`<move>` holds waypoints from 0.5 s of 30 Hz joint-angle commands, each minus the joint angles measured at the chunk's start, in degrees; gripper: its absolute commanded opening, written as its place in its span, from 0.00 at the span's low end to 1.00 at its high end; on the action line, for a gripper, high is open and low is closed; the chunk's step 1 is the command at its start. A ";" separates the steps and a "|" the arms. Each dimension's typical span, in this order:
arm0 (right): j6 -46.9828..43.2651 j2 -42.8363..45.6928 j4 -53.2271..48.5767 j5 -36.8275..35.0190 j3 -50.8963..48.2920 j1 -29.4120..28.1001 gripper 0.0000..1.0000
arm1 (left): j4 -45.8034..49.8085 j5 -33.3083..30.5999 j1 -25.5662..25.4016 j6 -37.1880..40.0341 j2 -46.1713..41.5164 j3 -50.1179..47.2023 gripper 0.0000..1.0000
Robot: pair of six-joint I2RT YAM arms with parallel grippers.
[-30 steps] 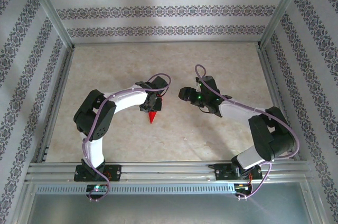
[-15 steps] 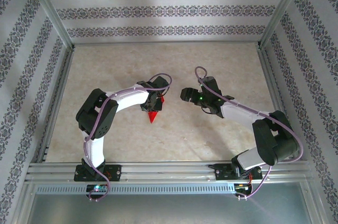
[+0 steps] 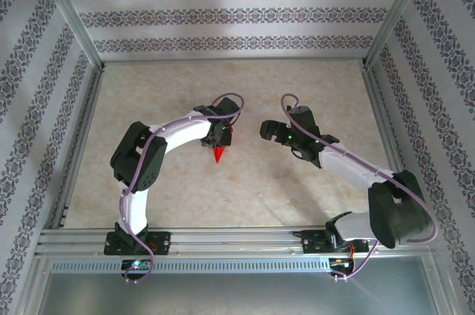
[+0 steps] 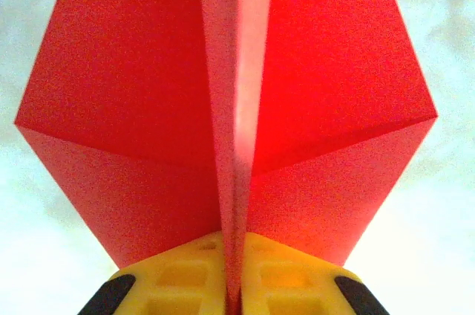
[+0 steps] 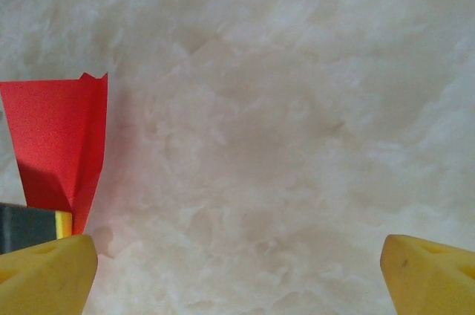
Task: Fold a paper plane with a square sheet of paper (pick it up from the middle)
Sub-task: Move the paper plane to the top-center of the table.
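My left gripper needs to let go of the red paper plane, and I need to leave it on the middle of the beige table's back half (image 3: pixel 231 114).
The red sheet is folded into a paper plane (image 3: pixel 218 153), a small dart whose sharp tip points toward the near edge. My left gripper (image 3: pixel 217 137) is shut on it. In the left wrist view the yellow fingers (image 4: pixel 174 278) pinch the plane's centre keel (image 4: pixel 236 144), and the two wings spread out to either side. My right gripper (image 3: pixel 266 131) hangs a short way to the right of the plane, apart from it and open. Its yellow fingertips (image 5: pixel 44 274) stand wide over bare table, with the plane's tail (image 5: pixel 59 137) at the left edge of that view.
The marbled beige table (image 3: pixel 171 92) is boxed in by an aluminium frame with a rail (image 3: pixel 237 237) along the near edge. Patterned walls (image 3: pixel 237 14) close the back and both sides. Both arm bases sit on the near rail.
The right gripper has opened wider and drawn back to the right, away from the plane. The left gripper has carried the plane slightly farther from the near edge.
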State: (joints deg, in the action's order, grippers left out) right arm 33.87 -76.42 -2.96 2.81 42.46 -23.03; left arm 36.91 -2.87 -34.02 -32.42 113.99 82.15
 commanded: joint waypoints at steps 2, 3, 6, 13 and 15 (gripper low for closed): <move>-2.66 2.92 -2.45 -3.71 -1.32 1.39 0.98 | 2.66 -1.96 2.34 4.08 4.51 8.60 0.10; -2.65 3.19 -2.41 -3.66 -1.49 1.61 0.98 | 3.30 -2.23 2.83 4.61 6.12 11.33 0.10; -2.49 3.46 -2.78 -3.32 -1.50 2.01 0.98 | 4.83 -2.48 3.95 5.20 10.67 18.71 0.10; -1.71 4.00 -2.93 -2.76 -1.76 2.45 0.98 | 10.61 -3.45 5.16 3.60 20.71 34.37 0.11; -1.53 4.11 -3.08 -2.72 -1.76 2.58 0.98 | 13.05 -3.07 5.30 3.16 23.54 38.63 0.11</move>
State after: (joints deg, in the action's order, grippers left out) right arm 32.58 -73.52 -5.39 0.86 41.17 -21.10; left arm 43.07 -4.99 -29.30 -29.28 134.58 116.14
